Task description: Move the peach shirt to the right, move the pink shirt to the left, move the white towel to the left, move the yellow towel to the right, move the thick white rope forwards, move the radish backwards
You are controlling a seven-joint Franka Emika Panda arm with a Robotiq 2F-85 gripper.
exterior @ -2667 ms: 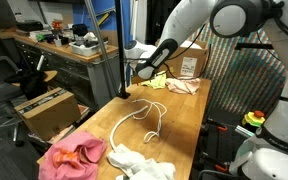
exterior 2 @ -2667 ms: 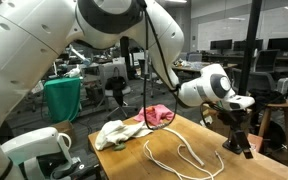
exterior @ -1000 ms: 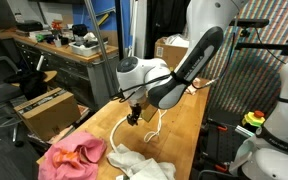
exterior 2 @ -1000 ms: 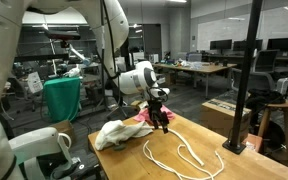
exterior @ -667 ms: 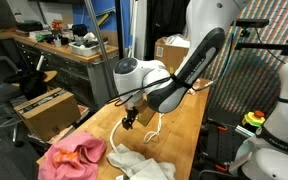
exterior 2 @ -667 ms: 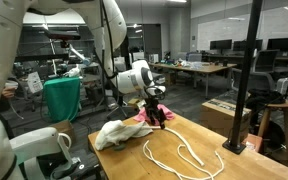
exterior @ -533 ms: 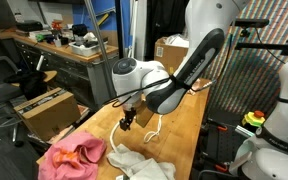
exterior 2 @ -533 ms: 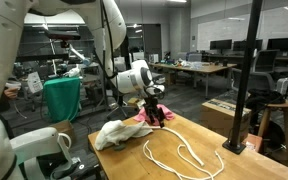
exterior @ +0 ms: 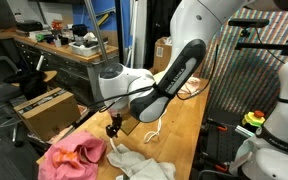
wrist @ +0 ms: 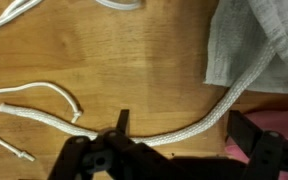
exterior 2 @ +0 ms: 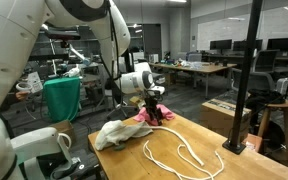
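The thick white rope's part [exterior: 112,138] [wrist: 176,136] between the white towel and the rope's loose end will be gripped by my gripper.
My gripper [wrist: 184,135] is open and hangs low over the wooden table. The thick white rope [wrist: 199,125] runs across the gap between its fingers, untouched. It slips under the white towel [wrist: 259,45] at the upper right. An edge of the pink shirt [wrist: 287,125] shows at the lower right. In both exterior views the gripper [exterior: 113,128] [exterior 2: 156,115] is beside the pink shirt [exterior: 74,158] [exterior 2: 144,118] and white towel [exterior: 144,165] [exterior 2: 117,132]. The rope [exterior 2: 184,155] loops over the table's middle. The peach shirt [exterior: 191,88] lies at the far end. The yellow towel is mostly hidden, the radish fully.
A thinner white cord [wrist: 39,112] lies left of the gripper. A black pole [exterior 2: 246,75] stands at one table end. A cardboard box [exterior: 162,50] sits at the far end, and another [exterior: 46,108] is beside the table. A green-draped table [exterior 2: 62,98] stands behind.
The arm has swung along the table toward the pink shirt and white towel and come lower. The gripper stayed open. The cloths and rope have not moved.
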